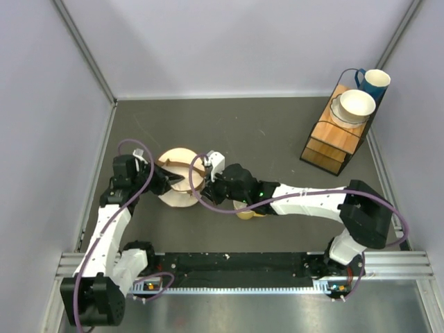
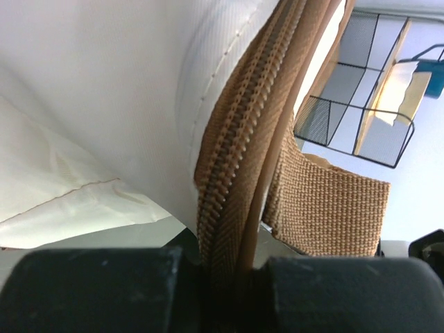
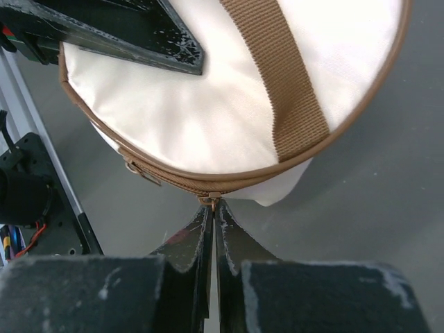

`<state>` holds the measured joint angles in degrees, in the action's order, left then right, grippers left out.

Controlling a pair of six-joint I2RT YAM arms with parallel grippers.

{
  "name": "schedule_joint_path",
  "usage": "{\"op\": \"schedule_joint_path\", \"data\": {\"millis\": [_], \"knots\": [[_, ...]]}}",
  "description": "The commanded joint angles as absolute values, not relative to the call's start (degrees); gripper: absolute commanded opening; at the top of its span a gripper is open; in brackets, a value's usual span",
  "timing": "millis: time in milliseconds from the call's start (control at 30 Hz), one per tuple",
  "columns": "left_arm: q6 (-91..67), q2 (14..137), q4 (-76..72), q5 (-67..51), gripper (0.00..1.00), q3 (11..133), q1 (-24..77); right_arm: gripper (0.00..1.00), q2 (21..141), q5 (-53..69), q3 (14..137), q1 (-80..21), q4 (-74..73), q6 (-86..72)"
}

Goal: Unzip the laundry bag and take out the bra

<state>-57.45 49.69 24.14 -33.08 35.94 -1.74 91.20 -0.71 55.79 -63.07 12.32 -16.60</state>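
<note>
The zipper is clamped by my left gripper at the side of the bag, away from the zipper pull, so I need to open that gripper and take hold of the rim [image 3: 172, 177] next to the pull.
The round cream laundry bag [image 1: 177, 161] with brown trim lies on the dark table, left of centre. My left gripper [image 1: 171, 182] is shut on its brown zipper rim [image 2: 229, 173], with the cream fabric [image 2: 104, 83] filling the left wrist view. My right gripper [image 1: 206, 173] is shut on the zipper pull [image 3: 211, 202] at the near edge of the bag [image 3: 229, 104]. A brown strap [image 3: 277, 76] crosses the bag's top. The zipper looks closed along the rim I can see. The bra is hidden.
A yellow mug [image 1: 245, 214] lies under my right forearm. A wire and wood rack [image 1: 336, 135] stands at the back right, with a white bowl [image 1: 355, 105] and a blue mug [image 1: 374, 83] on top. A second metal slider [image 3: 139, 170] sits on the rim.
</note>
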Motion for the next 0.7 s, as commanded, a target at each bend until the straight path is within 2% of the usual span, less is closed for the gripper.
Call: {"op": "schedule_joint_path", "data": {"millis": [0, 267, 367, 400, 467, 500, 533, 633, 667], "knots": [[-49.93, 53.68, 25.14, -32.25, 0.0, 41.13, -2.2, 0.0, 87.1, -1.85, 53.97, -60.91, 9.14, -15.12], [-46.31, 66.52, 22.6, -33.22, 0.0, 47.72, -2.11, 0.0, 86.48, 1.39, 56.68, -61.17, 5.11, -15.81], [-46.32, 71.44, 22.75, -33.48, 0.19, 52.02, -2.11, 0.0, 87.8, 2.28, 60.11, -62.13, 2.64, -19.06], [-45.71, 72.76, 23.89, -33.66, 0.41, 53.51, -2.02, 0.0, 88.24, 2.46, 61.34, -62.23, 2.03, -21.42], [-43.77, 72.34, 27.15, -32.35, 0.54, 55.72, -2.02, 0.0, 89.56, 3.16, 62.05, -62.14, 2.2, -23.72], [-43.51, 70.42, 27.94, -31.73, 0.71, 55.72, -2.2, 0.0, 90.0, 3.43, 62.31, -62.23, 2.81, -25.12], [-43.16, 69.1, 28.91, -30.42, 0.79, 55.72, -2.11, 0.0, 90.52, 3.69, 62.58, -62.23, 3.25, -25.57], [-42.37, 63.47, 31.9, -29.1, 0.93, 55.02, -2.11, 0.0, 92.11, 4.57, 63.02, -62.14, 4.65, -26.54], [-42.28, 61.98, 33.38, -28.57, 0.94, 54.32, -2.2, 0.0, 92.72, 4.83, 63.19, -62.14, 4.83, -26.8]]}}
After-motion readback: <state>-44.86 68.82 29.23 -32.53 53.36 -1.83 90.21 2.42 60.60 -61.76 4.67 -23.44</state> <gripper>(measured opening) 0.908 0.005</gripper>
